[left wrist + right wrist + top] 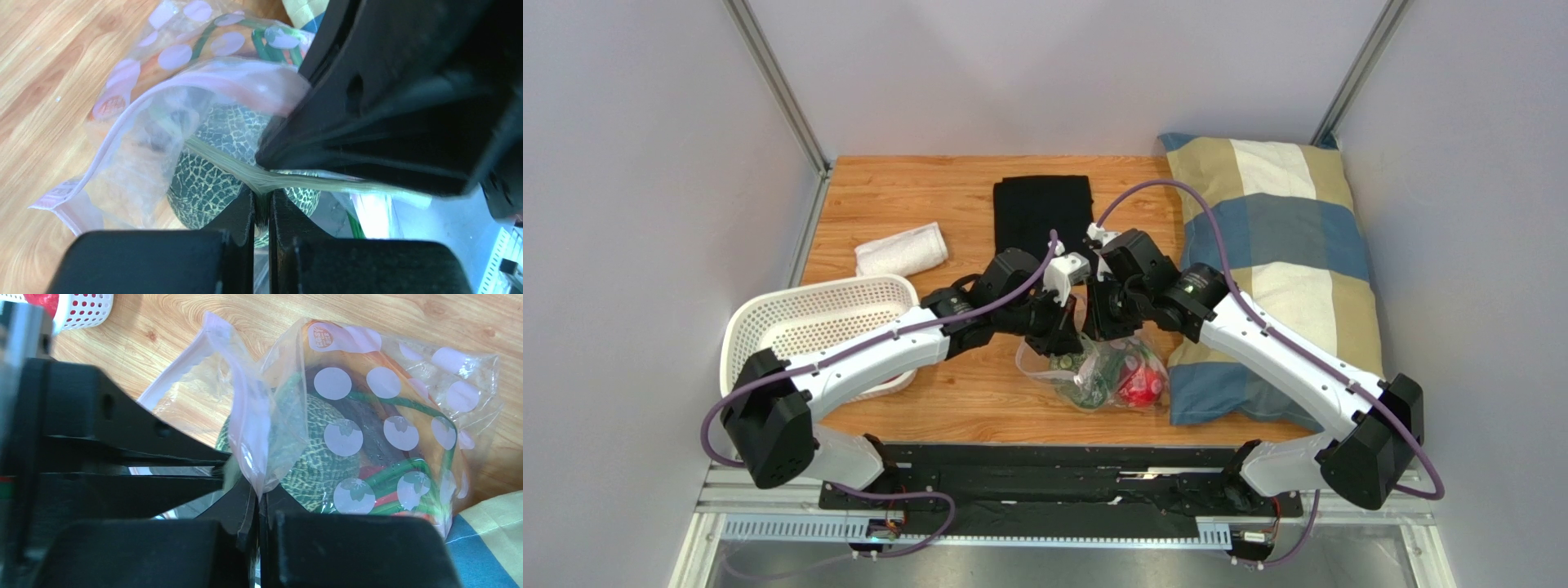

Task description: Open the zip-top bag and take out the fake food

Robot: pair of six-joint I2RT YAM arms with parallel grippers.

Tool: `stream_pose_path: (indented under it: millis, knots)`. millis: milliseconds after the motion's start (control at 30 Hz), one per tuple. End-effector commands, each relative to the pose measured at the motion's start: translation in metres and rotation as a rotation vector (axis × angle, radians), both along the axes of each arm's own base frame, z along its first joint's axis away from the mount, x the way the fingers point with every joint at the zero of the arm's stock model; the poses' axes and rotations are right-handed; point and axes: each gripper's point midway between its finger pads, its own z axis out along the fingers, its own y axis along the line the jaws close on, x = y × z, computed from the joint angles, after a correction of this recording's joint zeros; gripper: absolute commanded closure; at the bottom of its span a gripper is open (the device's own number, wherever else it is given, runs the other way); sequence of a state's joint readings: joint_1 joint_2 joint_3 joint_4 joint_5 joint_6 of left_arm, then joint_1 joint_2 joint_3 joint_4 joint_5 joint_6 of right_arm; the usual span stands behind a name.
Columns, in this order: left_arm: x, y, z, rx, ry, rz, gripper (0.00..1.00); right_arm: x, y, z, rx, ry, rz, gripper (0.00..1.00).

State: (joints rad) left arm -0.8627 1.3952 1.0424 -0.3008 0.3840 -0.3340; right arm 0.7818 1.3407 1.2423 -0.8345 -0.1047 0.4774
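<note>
The left gripper should drop the green netted round piece inside the white perforated basket (837, 354), near its front rim.
The zip-top bag (1100, 374), clear with pale dots, lies on the wooden table between my two grippers. Inside it are a red round fruit (1140, 386), a green netted round piece (209, 177) and green stems (399, 471). My left gripper (263, 195) is shut on the stem of the green netted piece. My right gripper (256, 502) is shut on one lip of the bag, the pinkish zip strip (248, 416). The two lips stand apart in the left wrist view, so the mouth gapes. In the top view the left gripper (1063, 343) and right gripper (1109, 328) are close together above the bag.
A white perforated basket (817, 321) stands at the left and a rolled white towel (901, 250) behind it. A folded black cloth (1044, 211) lies at the back centre. A striped pillow (1271, 270) fills the right side, touching the bag.
</note>
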Motion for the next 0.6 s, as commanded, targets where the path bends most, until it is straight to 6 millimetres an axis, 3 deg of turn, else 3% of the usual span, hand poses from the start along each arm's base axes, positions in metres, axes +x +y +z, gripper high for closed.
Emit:
stream_pose_path:
  millis: [0,67,100,133,200,300,433,533,567]
  knots:
    - [-0.004,0.007,0.072,-0.122,-0.136,0.013,1.00,0.010,-0.006,0.010,-0.010,-0.090,-0.008,1.00]
    - [0.001,0.021,0.093,-0.130,-0.194,0.096,1.00,0.016,-0.020,0.009,-0.075,-0.135,-0.031,1.00]
    - [-0.006,0.031,0.117,-0.182,-0.252,0.119,1.00,0.017,-0.026,0.008,-0.098,-0.148,-0.042,1.00]
    - [-0.008,0.037,0.117,-0.185,-0.289,0.133,1.00,0.019,-0.031,0.008,-0.119,-0.163,-0.049,1.00]
    - [-0.012,0.048,0.143,-0.274,-0.397,0.171,1.00,0.022,-0.043,0.009,-0.158,-0.189,-0.084,1.00]
    - [-0.019,0.053,0.140,-0.295,-0.368,0.192,1.00,0.023,-0.046,0.013,-0.166,-0.202,-0.093,1.00]
    - [-0.019,0.059,0.162,-0.366,-0.314,0.268,1.00,0.025,-0.047,0.012,-0.178,-0.207,-0.090,1.00]
    - [0.000,0.085,0.192,-0.411,-0.313,0.487,1.00,0.025,-0.048,0.007,-0.192,-0.199,-0.090,1.00]
    - [0.013,0.105,0.189,-0.358,-0.325,0.618,1.00,0.024,-0.047,0.006,-0.188,-0.193,-0.086,1.00]
